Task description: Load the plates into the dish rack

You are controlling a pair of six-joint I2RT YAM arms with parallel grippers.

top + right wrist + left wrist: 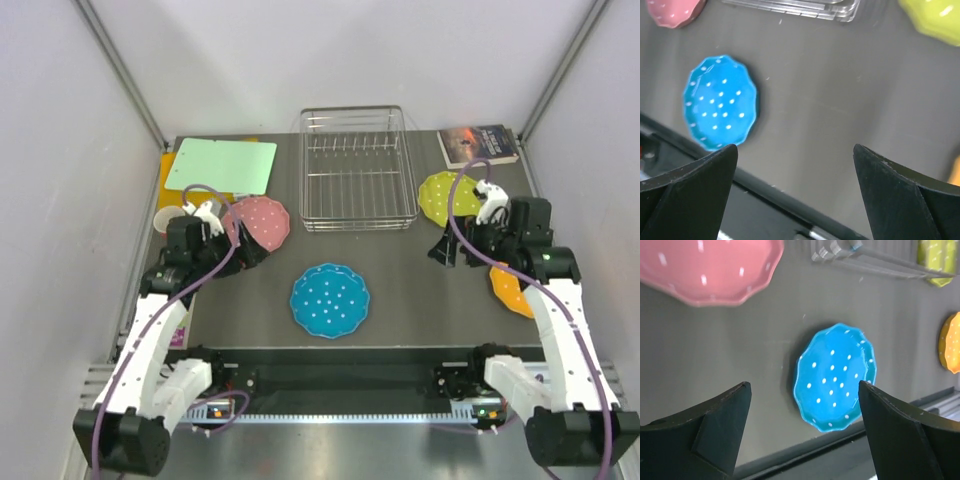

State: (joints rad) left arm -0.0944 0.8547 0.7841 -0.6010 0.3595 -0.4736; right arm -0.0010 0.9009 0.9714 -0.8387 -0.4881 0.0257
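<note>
I should move my right gripper to the blue plate next and close on the rim (pixel 366 294) (pixel 755 113) of that plate that faces the orange plate.
The silver wire dish rack (pixel 358 170) stands at the back centre with nothing in it. The blue plate (pixel 329 300) lies front centre; it shows in the left wrist view (pixel 835 377) and the right wrist view (pixel 720 102). The pink plate (pixel 260 222) lies left of the rack, the yellow-green plate (pixel 445 197) right of it, the orange plate (pixel 508 290) at the right edge. My left gripper (pixel 250 250) is open and empty just beside the pink plate (pixel 710 270). My right gripper (pixel 441 251) is open and empty between the yellow-green (pixel 932 17) and orange plates.
A green cutting board (pixel 221 165) lies at the back left over something yellow. An orange-red mug with a white inside (pixel 170 219) stands behind my left arm. A book (pixel 478 144) lies at the back right. The table's front edge runs just below the blue plate.
</note>
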